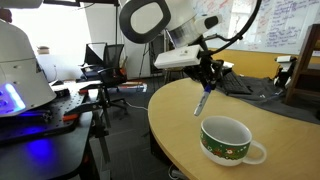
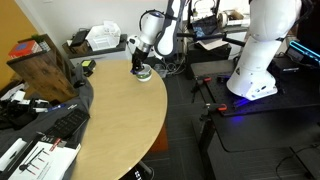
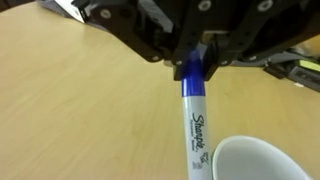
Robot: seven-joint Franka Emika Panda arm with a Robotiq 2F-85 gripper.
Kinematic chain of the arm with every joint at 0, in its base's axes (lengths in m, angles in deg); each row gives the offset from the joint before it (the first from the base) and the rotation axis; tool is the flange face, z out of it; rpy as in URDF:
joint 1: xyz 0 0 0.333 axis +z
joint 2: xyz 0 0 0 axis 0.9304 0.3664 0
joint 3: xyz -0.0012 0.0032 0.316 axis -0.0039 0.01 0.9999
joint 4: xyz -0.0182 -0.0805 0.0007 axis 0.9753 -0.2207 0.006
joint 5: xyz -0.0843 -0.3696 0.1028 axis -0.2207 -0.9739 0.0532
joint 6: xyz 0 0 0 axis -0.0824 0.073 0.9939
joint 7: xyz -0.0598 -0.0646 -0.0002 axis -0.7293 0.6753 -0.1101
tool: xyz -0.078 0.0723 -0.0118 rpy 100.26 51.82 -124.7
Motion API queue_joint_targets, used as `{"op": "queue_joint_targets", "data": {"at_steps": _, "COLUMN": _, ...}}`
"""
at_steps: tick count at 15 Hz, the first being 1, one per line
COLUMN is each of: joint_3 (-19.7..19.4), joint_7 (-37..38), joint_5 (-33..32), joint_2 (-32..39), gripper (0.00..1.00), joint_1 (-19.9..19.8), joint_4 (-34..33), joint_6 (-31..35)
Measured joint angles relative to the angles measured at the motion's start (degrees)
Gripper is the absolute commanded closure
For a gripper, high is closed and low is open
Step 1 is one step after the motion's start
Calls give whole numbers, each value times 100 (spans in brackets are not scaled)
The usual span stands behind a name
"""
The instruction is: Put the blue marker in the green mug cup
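Next, my gripper lets go of the blue marker inside the green mug cup (image 1: 226, 128) (image 3: 254, 163), with its blue end leaning on the white rim.
My gripper (image 1: 209, 77) is shut on the blue marker (image 1: 202, 102) and holds it hanging down in the air above the tan table. In the wrist view the marker (image 3: 195, 125) has a blue end clamped between the fingers (image 3: 194, 68) and a pale grey body with black lettering. The green mug cup (image 1: 228, 140) stands on the table below and in front of the marker, with a white inside, a white handle and a green band with a red-and-white print. Its white rim (image 3: 258, 160) shows at the bottom of the wrist view, beside the marker's lower end. In an exterior view the mug (image 2: 144, 72) sits under the gripper (image 2: 137, 62).
The tan oval table (image 1: 190, 125) has its curved edge close to the mug. A dark bag (image 1: 245, 85) lies at the table's back. A wooden box (image 2: 45, 65) and dark items (image 2: 55, 125) sit at the table's other end. A white robot base (image 2: 262, 55) stands on a black table.
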Motion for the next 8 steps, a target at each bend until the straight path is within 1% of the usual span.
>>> {"op": "queue_joint_targets", "data": {"at_steps": 5, "joint_3": 705, "joint_7": 1, "joint_5": -39, "joint_2": 155, "gripper": 94, "joint_1": -924, "joint_4": -98, "joint_6": 146}}
{"op": "queue_joint_targets", "data": {"at_steps": 8, "joint_3": 947, "joint_7": 1, "joint_5": -42, "joint_2": 329, "gripper": 94, "joint_1": -1336, "joint_4": -291, "joint_6": 275}}
